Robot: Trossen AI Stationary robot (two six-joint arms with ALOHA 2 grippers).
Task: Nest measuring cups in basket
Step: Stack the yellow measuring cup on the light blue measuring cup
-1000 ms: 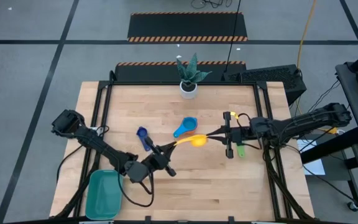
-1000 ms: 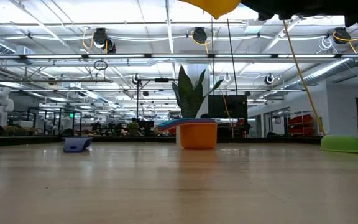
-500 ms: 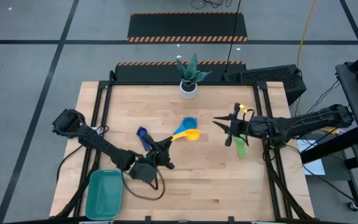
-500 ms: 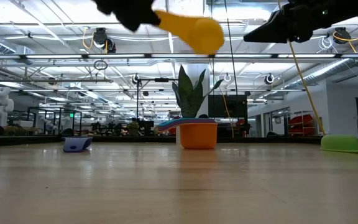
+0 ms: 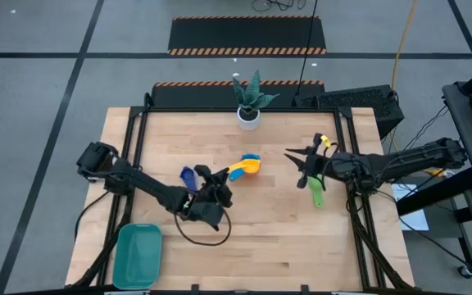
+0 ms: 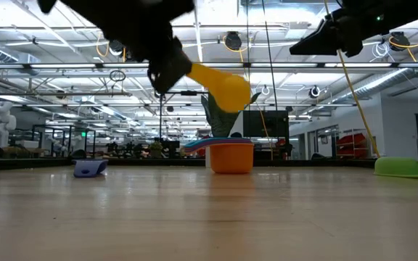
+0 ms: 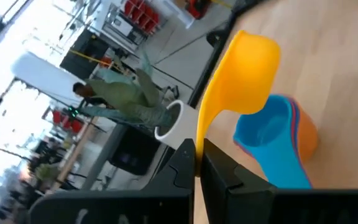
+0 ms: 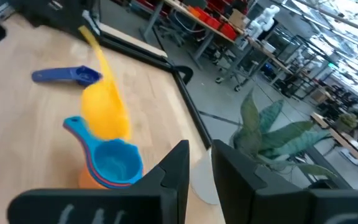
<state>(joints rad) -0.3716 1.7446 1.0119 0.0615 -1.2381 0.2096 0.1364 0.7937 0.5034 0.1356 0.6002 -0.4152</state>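
Observation:
The yellow cup, still in the air over the light blue cup, will be let go by my left gripper inside the bowl of the light blue cup [image 5: 249, 163] [image 7: 266, 124].
My left gripper [image 5: 220, 182] is shut on the yellow cup [image 5: 248, 167], which is in the air just over the light blue cup [image 5: 251, 158]. The light blue cup sits nested in the orange cup [image 6: 231, 158] at the table's middle. The navy cup [image 5: 188, 175] lies beside my left gripper. The green cup [image 5: 315, 194] lies on the table under my right arm. My right gripper [image 5: 296, 169] is open and empty, to the right of the stack. The teal basket [image 5: 137, 255] stands at the near left corner. My left gripper pinches the yellow cup's flat handle [image 7: 199, 135] near its free end, between its two fingers. The fingers come level from the table's near left and lie along the handle. The cup is lifted clear, its bowl [image 7: 248, 59] out beyond the fingertips, above the light blue cup [image 7: 269, 138].
A white pot with a green plant [image 5: 248, 115] stands at the table's far edge, behind the stack. The wood between the stack and the basket is bare but crossed by my left arm [image 5: 150, 190].
My left gripper has carried the yellow cup down and toward the far edge, to just over the light blue cup. My right gripper has drawn away from the yellow cup toward the table's right edge.

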